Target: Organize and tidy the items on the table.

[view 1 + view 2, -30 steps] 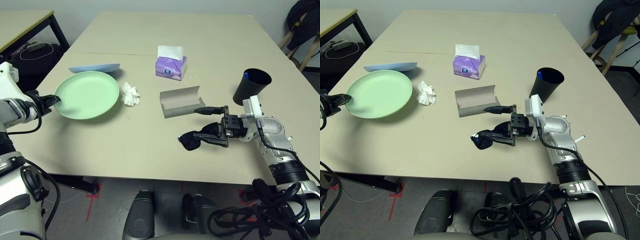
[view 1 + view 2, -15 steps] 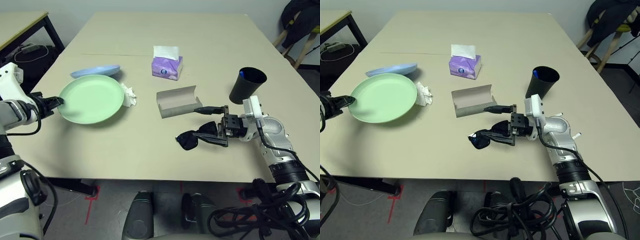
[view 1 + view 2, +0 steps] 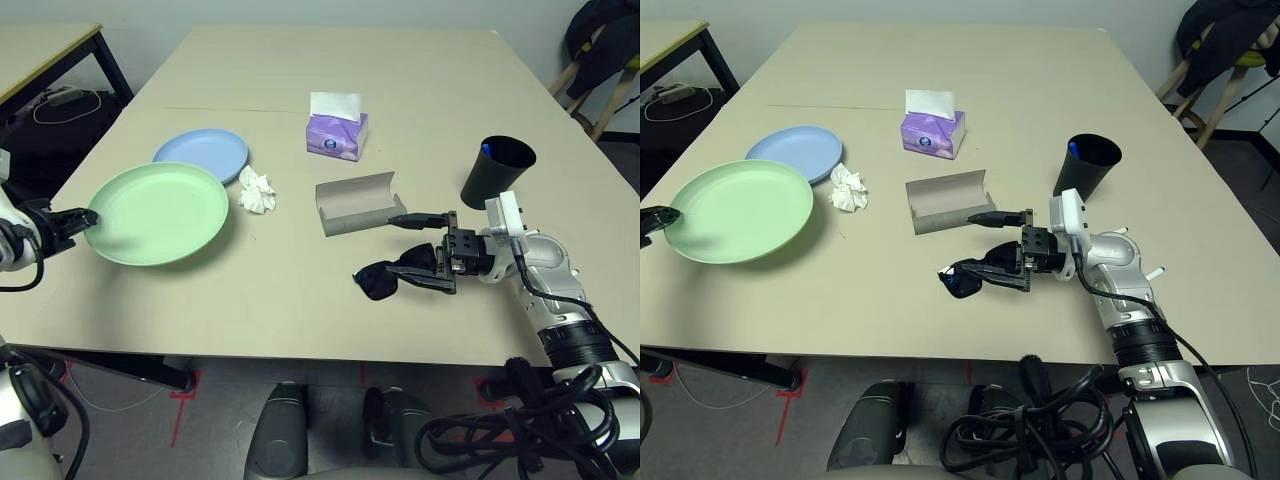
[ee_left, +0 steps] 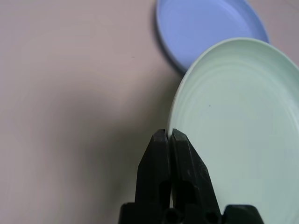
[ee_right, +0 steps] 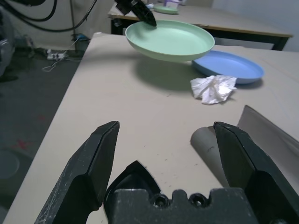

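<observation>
My left gripper is going to release the mint green plate on top of the pale blue plate (image 3: 201,157) (image 4: 212,19), so that the two are stacked. The mint green plate still hangs a little above the table.
My left gripper (image 3: 88,218) is shut on the left rim of the mint green plate (image 3: 160,212), which hangs a little above the table (image 3: 250,300). The pale blue plate (image 3: 200,155) lies flat behind it, with the crumpled white tissue (image 3: 258,190) beside it. The grey glasses case (image 3: 358,203) lies open mid-table. My right gripper (image 3: 400,250) is open just in front of the case; the black sunglasses (image 3: 383,280) lie against its lower finger. The black cup (image 3: 497,172) stands at the right with the blue-capped pen (image 3: 487,150) inside.
A purple tissue box (image 3: 337,133) stands behind the case. A smaller beige table (image 3: 40,50) with black legs is at the far left, with cables on the floor beside it. A chair with dark clothing (image 3: 605,50) is at the far right.
My left gripper has carried the green plate left and towards the near edge, uncovering the blue plate. The right arm and sunglasses have not moved.
</observation>
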